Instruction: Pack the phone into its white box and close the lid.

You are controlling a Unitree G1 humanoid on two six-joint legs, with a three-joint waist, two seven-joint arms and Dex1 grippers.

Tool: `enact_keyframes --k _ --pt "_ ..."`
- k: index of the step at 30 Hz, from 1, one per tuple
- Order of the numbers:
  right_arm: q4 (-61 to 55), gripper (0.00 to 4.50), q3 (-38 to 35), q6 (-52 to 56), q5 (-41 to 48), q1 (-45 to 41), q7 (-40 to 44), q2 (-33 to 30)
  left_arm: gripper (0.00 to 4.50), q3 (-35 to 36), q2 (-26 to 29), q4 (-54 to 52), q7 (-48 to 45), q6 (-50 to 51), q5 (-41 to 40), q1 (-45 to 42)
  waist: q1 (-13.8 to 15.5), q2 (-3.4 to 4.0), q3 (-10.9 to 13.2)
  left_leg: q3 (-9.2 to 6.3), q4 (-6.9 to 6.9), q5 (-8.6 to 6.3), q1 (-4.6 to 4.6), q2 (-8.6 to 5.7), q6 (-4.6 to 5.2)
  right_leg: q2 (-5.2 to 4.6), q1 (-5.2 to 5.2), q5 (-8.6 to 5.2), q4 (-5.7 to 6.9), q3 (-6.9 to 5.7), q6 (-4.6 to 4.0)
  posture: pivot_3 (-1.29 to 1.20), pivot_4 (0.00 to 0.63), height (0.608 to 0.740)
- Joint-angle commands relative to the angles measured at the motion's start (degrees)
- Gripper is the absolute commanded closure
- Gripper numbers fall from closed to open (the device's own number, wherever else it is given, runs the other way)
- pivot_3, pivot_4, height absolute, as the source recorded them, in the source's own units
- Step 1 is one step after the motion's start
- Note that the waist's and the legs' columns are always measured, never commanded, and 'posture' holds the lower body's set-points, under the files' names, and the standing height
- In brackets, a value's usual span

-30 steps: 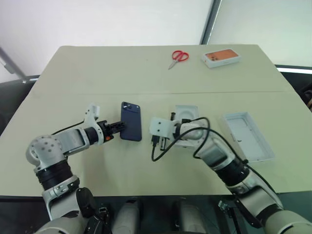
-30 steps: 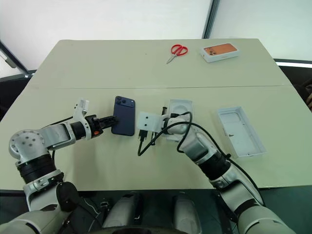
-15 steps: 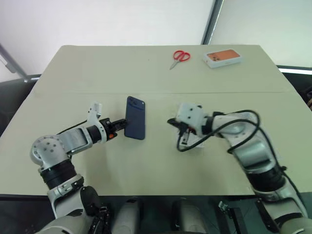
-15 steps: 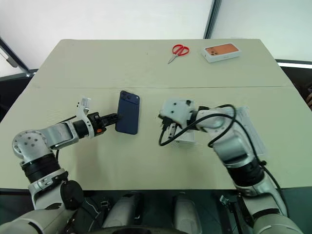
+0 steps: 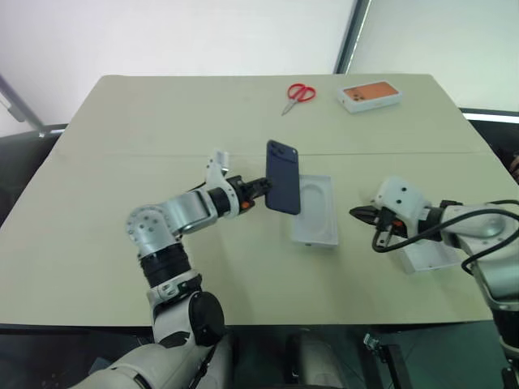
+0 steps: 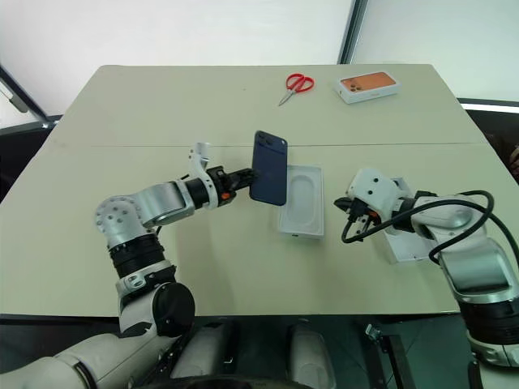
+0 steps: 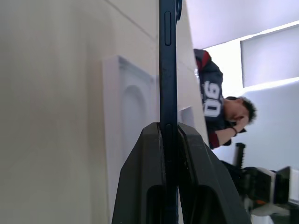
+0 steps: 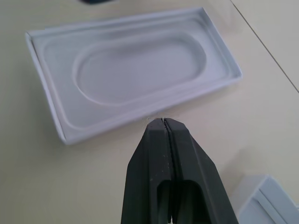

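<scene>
The open white box has a lining with an oval recess. Next, my left gripper lets go of the phone, now raised beside the white box, on the oval-recessed lining of the open white box (image 5: 316,209) (image 7: 134,129), with its back facing up.
The phone (image 5: 282,188), dark blue with its camera bump at the top, is raised off the table with its back facing me. My left gripper (image 5: 264,186) is shut on its left edge, and the left wrist view shows the phone (image 7: 167,70) edge-on between the fingers (image 7: 140,186). It hangs at the left side of the white box (image 5: 318,212), which lies open with an oval-recessed white lining. Right of the box, my right gripper (image 5: 355,213) is shut on nothing, its tip (image 8: 163,120) just short of the box (image 8: 135,70). The lid (image 5: 430,253) lies inner face up, partly behind my right arm.
Red scissors (image 5: 298,93) and a white box with an orange-printed face (image 5: 370,94) lie at the table's far edge. A black cable loops off my right wrist (image 5: 397,241). A person (image 7: 212,102) sits beyond the table in the left wrist view.
My left gripper has carried the phone up and to the right, from the table's left-middle to the box's left side. My right arm has swung right, uncovering the box.
</scene>
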Motion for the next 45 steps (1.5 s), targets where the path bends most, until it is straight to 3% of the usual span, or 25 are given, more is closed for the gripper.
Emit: enact_keyframes --k 1,20,34,37,43,45 --pt "0.2 4.50 -3.7 -1.6 0.7 1.3 -0.1 -2.7 4.46 -2.4 -9.5 2.4 0.7 -3.4 -2.7 -3.2 0.2 -0.01 0.0 0.00 0.01 0.00 -0.02 0.00 0.00 0.00 -0.01 0.00 -0.01 0.00 0.00 0.00 0.150 0.697" --pt "1.2 4.50 -1.4 -3.0 1.7 1.1 -2.1 -2.9 4.46 -14.0 -6.6 12.2 -0.1 -5.7 -7.4 -4.2 1.0 -0.02 0.0 0.00 0.06 0.01 -0.06 -0.02 -0.02 -0.02 -0.01 0.00 -0.04 0.00 0.00 0.00 0.150 0.697" --pt "0.7 4.50 -0.5 -2.9 2.3 0.9 -3.2 -2.8 4.46 -16.8 -6.3 14.5 -0.4 -8.9 -7.0 -4.4 1.0 -0.02 0.0 -0.01 0.07 0.01 -0.06 -0.02 -0.02 -0.02 0.00 0.00 -0.04 0.00 0.00 0.00 0.150 0.697" --pt "0.8 4.50 -0.2 -3.0 2.4 0.8 -3.4 -2.9 3.22 -17.1 -6.0 14.4 -0.8 -8.8 -7.4 -4.2 1.0 -0.02 0.0 -0.01 0.07 0.01 -0.06 -0.02 -0.02 -0.02 0.00 0.00 -0.04 0.00 0.00 0.00 0.150 0.697" --pt "1.0 4.50 0.7 -3.2 2.5 -0.2 -3.5 -2.8 0.12 -17.0 -4.6 12.2 -1.0 -6.7 -9.4 -3.6 1.0 -0.01 0.0 -0.01 0.07 0.01 -0.06 -0.01 -0.02 -0.02 0.00 0.00 -0.04 0.00 0.00 0.00 0.150 0.697" --pt "1.1 4.50 0.9 -3.2 2.5 -0.4 -3.6 -2.7 0.05 -17.0 -3.7 11.0 -1.1 -5.7 -10.4 -3.2 1.0 -0.01 0.0 -0.01 0.08 0.01 -0.05 -0.01 -0.02 -0.02 0.00 0.00 -0.04 0.00 0.00 0.00 0.150 0.697"
